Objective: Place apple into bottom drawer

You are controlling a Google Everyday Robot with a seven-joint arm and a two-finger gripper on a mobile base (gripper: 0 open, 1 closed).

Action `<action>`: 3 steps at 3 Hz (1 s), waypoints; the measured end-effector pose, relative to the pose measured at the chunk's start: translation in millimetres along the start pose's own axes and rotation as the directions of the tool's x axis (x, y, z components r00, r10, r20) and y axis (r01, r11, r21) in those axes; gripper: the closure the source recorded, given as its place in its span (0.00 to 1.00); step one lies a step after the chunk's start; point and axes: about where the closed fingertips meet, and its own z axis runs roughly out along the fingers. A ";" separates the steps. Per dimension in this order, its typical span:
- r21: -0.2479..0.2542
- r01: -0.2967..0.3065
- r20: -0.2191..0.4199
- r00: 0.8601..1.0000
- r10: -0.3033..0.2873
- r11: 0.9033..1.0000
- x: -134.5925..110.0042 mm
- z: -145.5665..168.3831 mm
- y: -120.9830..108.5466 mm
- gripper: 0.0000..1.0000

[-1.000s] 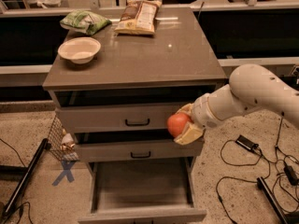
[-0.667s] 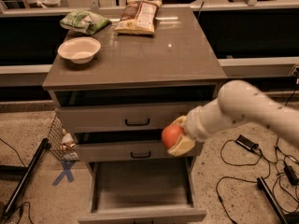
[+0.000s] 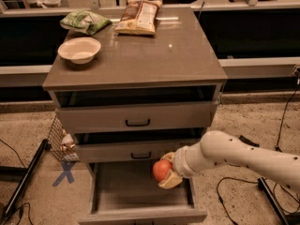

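Next, I let go of the apple with my gripper near the middle of the bottom drawer's bare inside (image 3: pixel 150 191).
The apple (image 3: pixel 161 169) is round and orange-red, and my gripper (image 3: pixel 167 171) is shut on it. The white arm reaches in from the right. The gripper holds the apple just above the right part of the bottom drawer (image 3: pixel 126 196). That drawer is pulled out and its flat bare floor shows. The two upper drawers with black bar handles are above it, slightly ajar.
On the cabinet top (image 3: pixel 140 50) stand a white bowl (image 3: pixel 79 49), a green bag (image 3: pixel 84 21) and a chip bag (image 3: pixel 139 17). A wire basket (image 3: pixel 61 139) sits left of the cabinet, with a blue X (image 3: pixel 64 173) on the floor. Cables (image 3: pixel 234 191) lie at the right.
The arm has lowered and moved left with the apple, from in front of the top drawer down to just above the open bottom drawer.
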 end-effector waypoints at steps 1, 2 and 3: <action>0.005 0.001 0.001 1.000 -0.001 1.000 -1.2 -1.1 -1.7 1.00; 0.004 0.003 0.030 1.000 -0.003 1.000 3.7 14.1 -8.1 1.00; 0.069 0.045 0.128 0.990 -0.054 0.997 14.1 58.3 -52.5 1.00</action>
